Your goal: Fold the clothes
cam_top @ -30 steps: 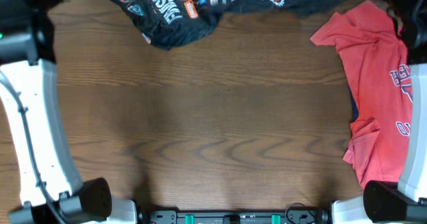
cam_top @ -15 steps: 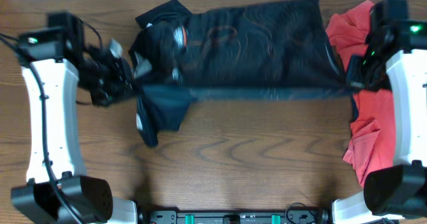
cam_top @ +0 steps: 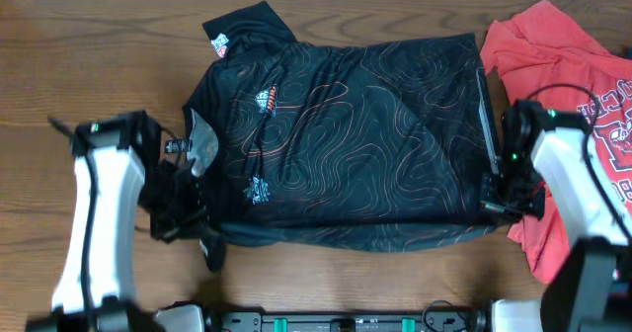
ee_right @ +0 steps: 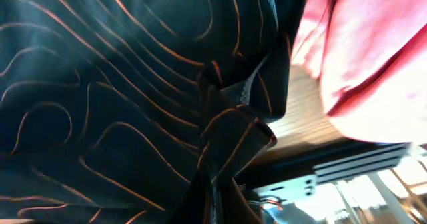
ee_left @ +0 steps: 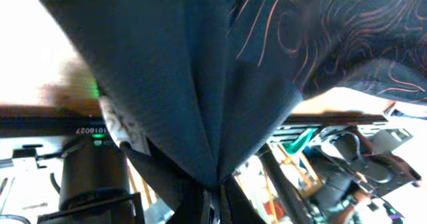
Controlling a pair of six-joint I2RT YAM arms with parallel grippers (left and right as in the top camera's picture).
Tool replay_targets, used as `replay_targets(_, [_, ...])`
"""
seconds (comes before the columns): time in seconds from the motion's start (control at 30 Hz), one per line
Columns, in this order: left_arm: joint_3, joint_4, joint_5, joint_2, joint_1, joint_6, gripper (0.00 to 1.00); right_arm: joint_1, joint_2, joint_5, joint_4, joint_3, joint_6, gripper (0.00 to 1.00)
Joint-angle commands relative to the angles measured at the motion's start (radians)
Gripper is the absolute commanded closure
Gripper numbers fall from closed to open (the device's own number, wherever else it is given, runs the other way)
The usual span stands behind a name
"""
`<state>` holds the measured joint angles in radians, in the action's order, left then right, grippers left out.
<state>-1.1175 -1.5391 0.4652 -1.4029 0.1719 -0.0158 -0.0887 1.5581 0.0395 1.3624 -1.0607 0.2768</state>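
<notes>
The robot's right gripper will release the black sports shirt's near edge on the shirt itself [cam_top: 475,137], next to the pale side strip. The shirt lies spread across the table's middle now.
The black sports shirt [cam_top: 365,134] with thin orange contour lines lies spread across the table's middle, one sleeve [cam_top: 237,31] poking out at the back left. My left gripper [cam_top: 190,221] is shut on its near-left edge, the cloth [ee_left: 200,97] bunched into the jaws [ee_left: 212,207]. My right gripper [cam_top: 494,208] is shut on the near-right edge, pinching a fold [ee_right: 227,127] of the shirt just above the fingertips [ee_right: 215,204]. A red T-shirt [cam_top: 568,95] with white lettering lies crumpled at the right, partly under my right arm.
The wooden table [cam_top: 89,65] shows bare at the left and along the front edge [cam_top: 355,278]. A black rail with green connectors [cam_top: 346,322] runs along the near side. The red T-shirt [ee_right: 367,51] lies right beside the black shirt's edge.
Both arms pulled the black shirt from the far edge toward the near side. It now lies spread flat with the contour-line side up. Both grippers have moved nearer the front edge.
</notes>
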Motion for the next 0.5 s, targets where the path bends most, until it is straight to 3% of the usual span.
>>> replay_targets(0.0, [0.026, 0.005, -0.014, 0.097, 0.001, -0.023, 0.94, -0.017, -0.097, -0.030, -0.013, 0.002, 0.048, 0.99])
replay_targets(0.1, [0.026, 0.046, -0.014, 0.156, 0.001, -0.027, 0.94, -0.017, -0.147, -0.030, -0.061, 0.002, 0.060, 0.99])
replay_targets(0.23, [0.027, 0.222, -0.014, 0.174, 0.001, -0.049, 0.94, -0.016, -0.154, -0.029, -0.201, 0.003, 0.058, 0.99])
replay_targets(0.47, [0.027, 0.541, -0.002, 0.068, 0.002, -0.153, 0.94, -0.015, -0.101, -0.030, -0.455, 0.003, 0.044, 0.99])
